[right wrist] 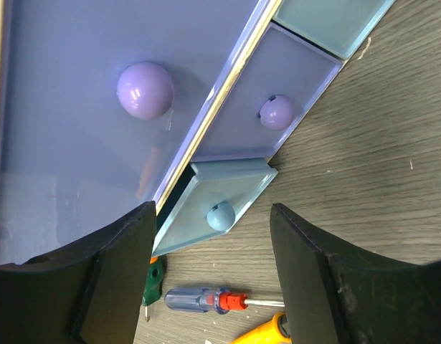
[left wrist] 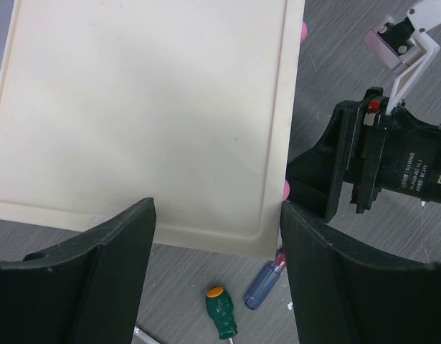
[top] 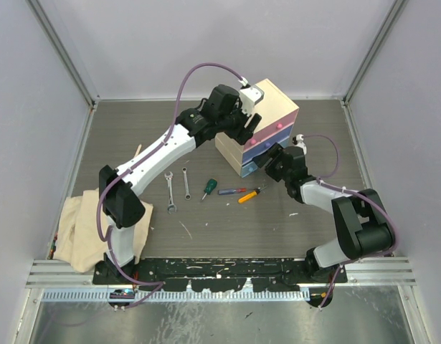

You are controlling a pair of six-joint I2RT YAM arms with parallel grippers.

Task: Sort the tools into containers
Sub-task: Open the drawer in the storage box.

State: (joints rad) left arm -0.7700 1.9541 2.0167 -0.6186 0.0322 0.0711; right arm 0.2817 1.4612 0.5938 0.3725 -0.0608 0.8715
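Note:
The bottom blue drawer is open a crack, so I will use my right gripper to grip the drawer's front edge [right wrist: 181, 206] with a finger inside and pull it wider before loading tools.
The cream chest [top: 267, 97] stands at the back centre with pink, purple and blue drawers facing right-front. My left gripper [top: 242, 118] hovers open over its cream top [left wrist: 134, 107]. My right gripper [top: 272, 161] is open in front of the bottom blue drawer [right wrist: 206, 193], which is pulled out a little; its blue knob [right wrist: 221, 216] lies between my spread jaws, untouched. On the table lie two silver wrenches [top: 170, 192], a green-handled screwdriver [top: 207, 188], a blue-and-red screwdriver [top: 231, 191] and an orange-handled one [top: 249, 195]. No pliers show.
A beige cloth [top: 84, 229] lies at the front left by the left arm's base. A thin wooden stick [top: 136, 152] lies beside the left arm. Purple drawer knobs [right wrist: 145, 89] sit above the blue drawer. Grey walls enclose the table.

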